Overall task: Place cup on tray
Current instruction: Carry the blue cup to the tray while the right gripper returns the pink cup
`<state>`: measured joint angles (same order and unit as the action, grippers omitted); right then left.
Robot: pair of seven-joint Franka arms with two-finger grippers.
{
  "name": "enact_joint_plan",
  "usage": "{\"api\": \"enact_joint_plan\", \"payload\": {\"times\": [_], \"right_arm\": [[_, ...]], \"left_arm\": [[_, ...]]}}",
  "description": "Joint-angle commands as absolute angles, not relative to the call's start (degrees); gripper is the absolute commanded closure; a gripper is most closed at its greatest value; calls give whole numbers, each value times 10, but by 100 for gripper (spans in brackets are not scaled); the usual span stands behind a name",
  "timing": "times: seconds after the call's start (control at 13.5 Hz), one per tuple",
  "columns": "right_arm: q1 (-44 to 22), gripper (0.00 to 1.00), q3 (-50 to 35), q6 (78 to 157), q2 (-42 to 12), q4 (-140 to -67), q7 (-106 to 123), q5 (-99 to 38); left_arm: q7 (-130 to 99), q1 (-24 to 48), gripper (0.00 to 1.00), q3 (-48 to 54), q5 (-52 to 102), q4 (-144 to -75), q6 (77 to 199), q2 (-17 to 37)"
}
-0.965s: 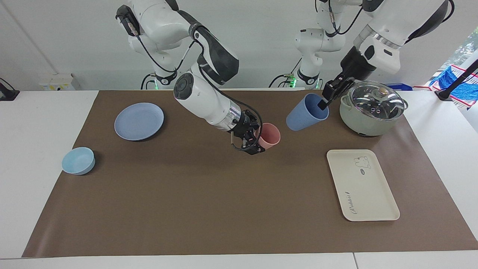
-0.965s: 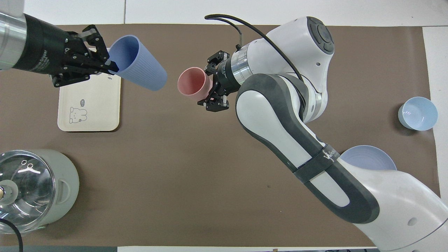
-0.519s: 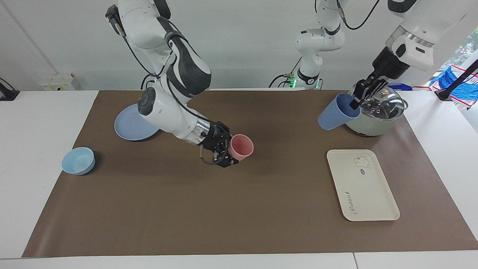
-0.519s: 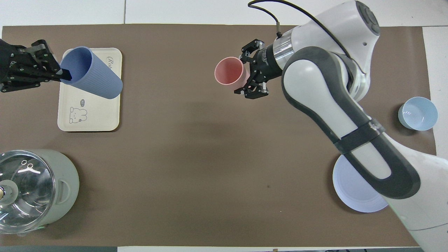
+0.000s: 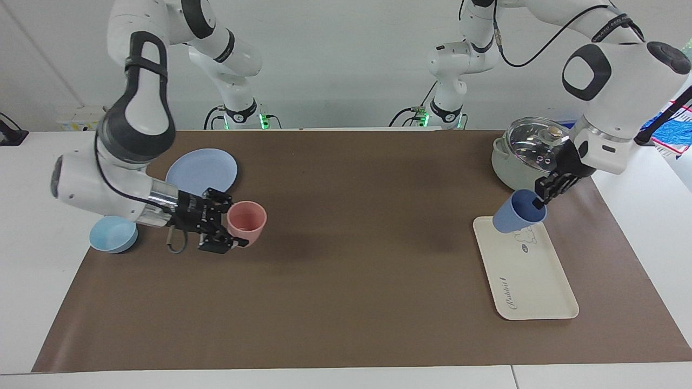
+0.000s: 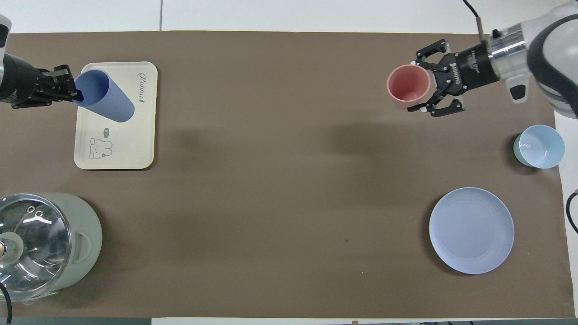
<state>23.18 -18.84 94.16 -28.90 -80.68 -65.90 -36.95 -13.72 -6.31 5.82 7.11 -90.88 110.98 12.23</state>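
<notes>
I will use my right gripper to set the pink cup down and let go of it on the brown mat (image 6: 444, 137) near the light-blue bowl and blue plate.
The periwinkle-blue cup (image 5: 516, 215) (image 6: 106, 97) hangs tilted, well above the middle of the cream tray (image 5: 532, 275) (image 6: 135, 135). My left gripper (image 5: 539, 201) (image 6: 76, 94) is shut on its rim. The cup's base does not touch the tray. At the right arm's end of the table, my right gripper (image 5: 231, 229) (image 6: 428, 85) holds a pink cup (image 5: 246, 220) (image 6: 406, 85) around its sides, well above the brown mat.
A pale green pot with a glass lid (image 5: 532, 156) (image 6: 40, 243) stands close to the tray, nearer the robots. A round blue plate (image 5: 201, 168) (image 6: 472, 230) and a light-blue bowl (image 5: 113, 232) (image 6: 539, 146) sit at the right arm's end.
The left gripper carried the blue cup from the mid-table side down over the tray. The right arm swung the pink cup from mid-table toward its own end, near the bowl.
</notes>
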Motion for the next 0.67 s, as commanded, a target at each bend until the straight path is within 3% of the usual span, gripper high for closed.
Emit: {"api": "enact_joint_plan", "payload": {"times": [0.0, 0.3, 0.59], "right_arm": [[299, 100, -200, 892, -338, -780, -587, -382], [340, 100, -199, 846, -415, -753, -499, -389], [338, 100, -199, 835, -468, -748, -441, -363]], "left_arm": [[-88, -89, 100, 59, 55, -917, 1181, 172], [-33, -126, 100, 61, 56, -1016, 1294, 172], [-30, -124, 100, 63, 63, -1039, 1311, 176]]}}
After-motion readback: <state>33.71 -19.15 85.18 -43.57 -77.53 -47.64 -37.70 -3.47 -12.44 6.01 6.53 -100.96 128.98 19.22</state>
